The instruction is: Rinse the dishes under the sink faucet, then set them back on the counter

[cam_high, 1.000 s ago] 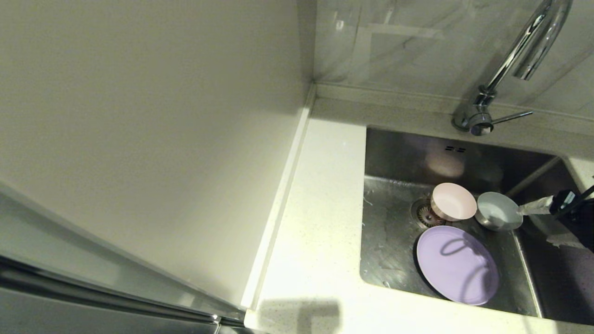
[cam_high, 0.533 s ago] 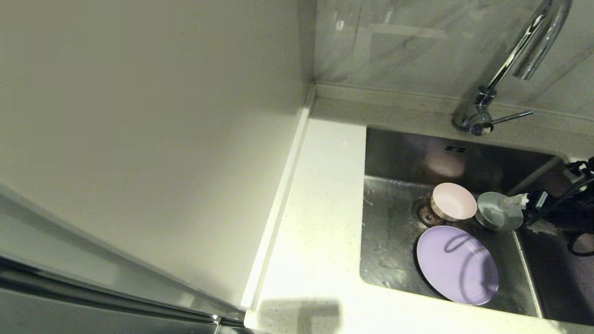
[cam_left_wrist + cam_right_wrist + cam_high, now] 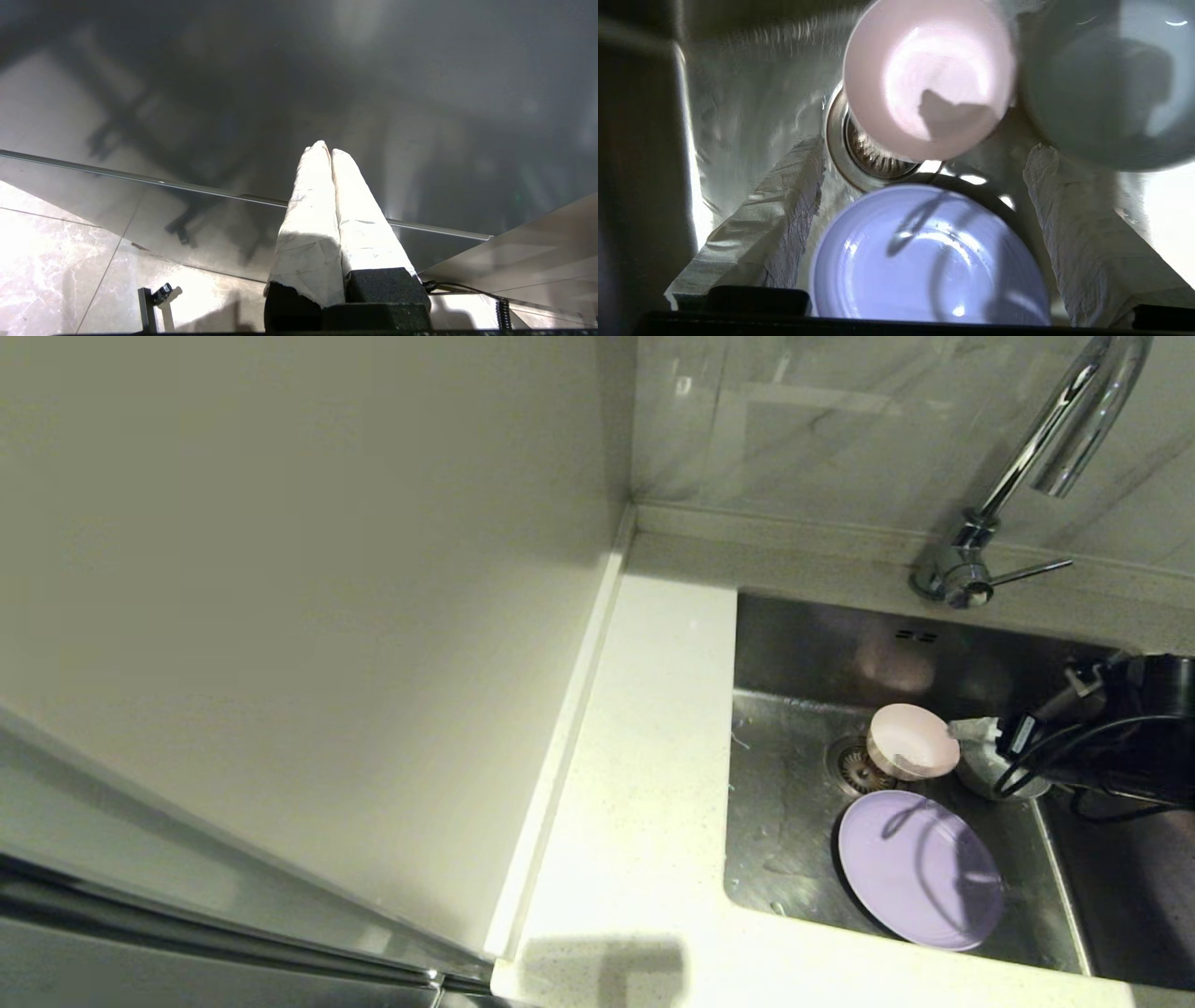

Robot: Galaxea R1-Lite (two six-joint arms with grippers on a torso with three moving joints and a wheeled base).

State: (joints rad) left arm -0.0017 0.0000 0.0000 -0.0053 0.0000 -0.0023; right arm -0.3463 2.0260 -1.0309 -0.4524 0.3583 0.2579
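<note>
My right gripper will move to the blue-green bowl next and close on the bowl's rim (image 3: pixel 984 782) (image 3: pixel 1054 145), on the side that faces the lilac plate.
Three dishes lie in the steel sink (image 3: pixel 794 644). The pink bowl (image 3: pixel 910 742) (image 3: pixel 924 74) sits partly over the drain strainer (image 3: pixel 851 767). To its right, the blue-green bowl (image 3: pixel 978 773) (image 3: pixel 1101 84) is largely hidden in the head view by my right gripper (image 3: pixel 976 735) (image 3: pixel 924 149). That gripper is open and holds nothing, its wrapped fingers (image 3: pixel 784 210) spread above the lilac plate (image 3: pixel 920 868) (image 3: pixel 924 261). The faucet (image 3: pixel 1055 429) rises behind the basin, its lever (image 3: pixel 1027 569) pointing right. My left gripper (image 3: pixel 327 149) is shut and empty, parked out of the head view.
The white speckled counter (image 3: pixel 644 756) runs along the sink's left side, bordered by a raised edge strip (image 3: pixel 569 709) and a cream wall panel (image 3: pixel 280 569). The basin (image 3: pixel 1120 896)'s steel side wall rises to the right.
My right gripper has moved left from the sink's right side, over the blue-green bowl, towards the pink bowl. The dishes have not moved.
</note>
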